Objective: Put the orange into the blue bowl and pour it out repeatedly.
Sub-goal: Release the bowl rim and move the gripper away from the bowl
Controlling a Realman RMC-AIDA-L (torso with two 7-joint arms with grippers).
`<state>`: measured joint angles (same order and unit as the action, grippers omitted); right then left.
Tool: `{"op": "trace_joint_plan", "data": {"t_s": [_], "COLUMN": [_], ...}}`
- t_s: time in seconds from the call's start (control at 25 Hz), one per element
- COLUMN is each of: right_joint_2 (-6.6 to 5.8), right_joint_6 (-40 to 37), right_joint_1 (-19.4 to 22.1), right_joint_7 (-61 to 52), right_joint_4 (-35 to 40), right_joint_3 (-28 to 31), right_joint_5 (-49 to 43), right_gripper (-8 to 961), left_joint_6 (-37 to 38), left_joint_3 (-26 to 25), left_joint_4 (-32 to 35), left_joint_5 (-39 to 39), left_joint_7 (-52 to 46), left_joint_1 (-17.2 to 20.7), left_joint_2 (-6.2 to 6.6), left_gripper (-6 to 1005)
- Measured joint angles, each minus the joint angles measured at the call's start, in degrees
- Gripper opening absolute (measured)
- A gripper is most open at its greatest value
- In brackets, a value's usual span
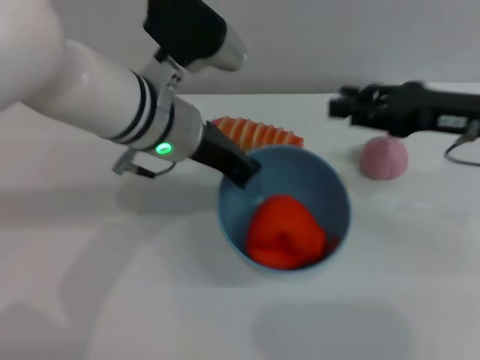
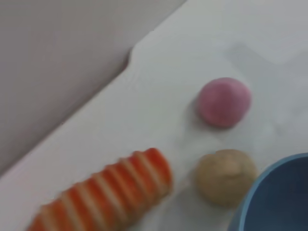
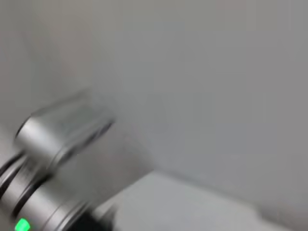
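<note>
The robot's left gripper will set the blue bowl, now held tilted above the table, down on the white table (image 1: 292, 250) just in front of the beige ball.
The blue bowl (image 1: 330, 187) is held tilted above the white table, its opening turned toward me, with its shadow on the table below. The orange (image 1: 285, 232) lies inside it against the lower wall. My left gripper (image 1: 240, 169) is shut on the bowl's far-left rim. In the left wrist view only a piece of the bowl's rim (image 2: 274, 192) shows. My right gripper (image 1: 352, 105) hovers at the far right, apart from the bowl.
An orange-and-white striped loaf (image 1: 259, 133) (image 2: 106, 195) lies just behind the bowl. A pink ball (image 1: 384, 157) (image 2: 224, 102) sits under the right gripper. A beige ball (image 2: 226, 177) rests beside the bowl. The table's far edge meets a grey wall.
</note>
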<state>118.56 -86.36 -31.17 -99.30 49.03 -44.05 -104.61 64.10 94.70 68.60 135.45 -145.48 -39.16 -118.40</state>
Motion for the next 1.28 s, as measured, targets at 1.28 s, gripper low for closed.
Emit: {"op": "trace_joint_plan", "data": {"t_s": [1.28], "right_joint_2": [-0.13], "right_joint_6": [3.36], "right_joint_1": [7.74], "right_joint_7": [11.39], "right_joint_4": [-5.96], "right_joint_3": [5.00], "right_joint_5": [12.29], "right_gripper": [542], "left_joint_6": [-7.89], "left_joint_3": [10.58], "left_joint_4": [-5.12], "left_joint_5": [-2.27], "left_joint_7": [-2.94], "left_joint_1": [0.60], "left_joint_2": [-0.04], "left_gripper": [64]}}
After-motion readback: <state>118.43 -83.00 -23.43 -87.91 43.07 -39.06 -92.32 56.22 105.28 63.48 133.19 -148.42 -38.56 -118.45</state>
